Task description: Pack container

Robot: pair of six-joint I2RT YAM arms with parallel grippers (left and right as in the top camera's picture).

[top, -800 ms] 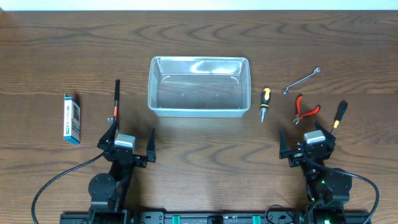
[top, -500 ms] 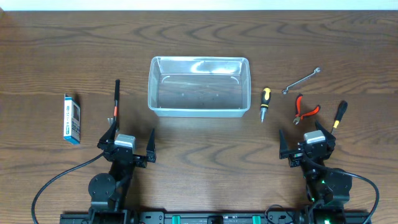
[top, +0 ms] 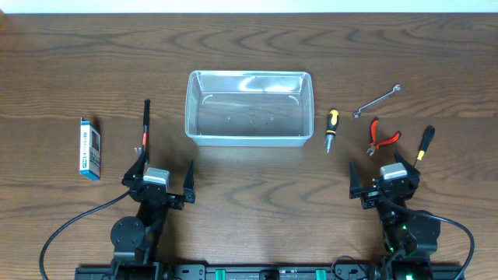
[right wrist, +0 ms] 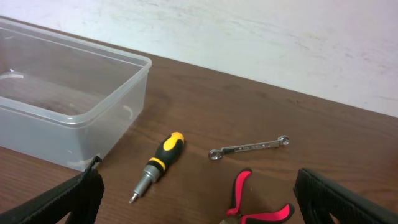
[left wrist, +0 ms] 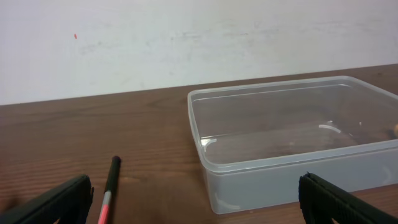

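Note:
I need to close my right gripper on the handle (top: 332, 127) (right wrist: 161, 158) of the yellow-black screwdriver next to the clear container, near the handle's yellow ring.
The clear container (top: 249, 73) stands empty at the table's middle back. My left gripper (top: 165, 166) is open near the front edge, below the container's left corner, with nothing between its fingers. In the left wrist view the container's wall (left wrist: 280, 180) lies ahead to the right of the open left gripper (left wrist: 199, 208). My right gripper (top: 377, 166) is open and empty, just short of the red pliers (top: 382, 137). The right wrist view shows the pliers (right wrist: 249, 199) between the spread fingers of the right gripper (right wrist: 199, 202) and the container (right wrist: 37, 134) at far left.
A black-and-red pen-like tool (top: 145, 124) lies left of the container, a blue-white box (top: 90, 148) further left. To the right lie a yellow-black screwdriver (top: 331, 129), a wrench (top: 377, 101) and a black-handled screwdriver (top: 424, 143).

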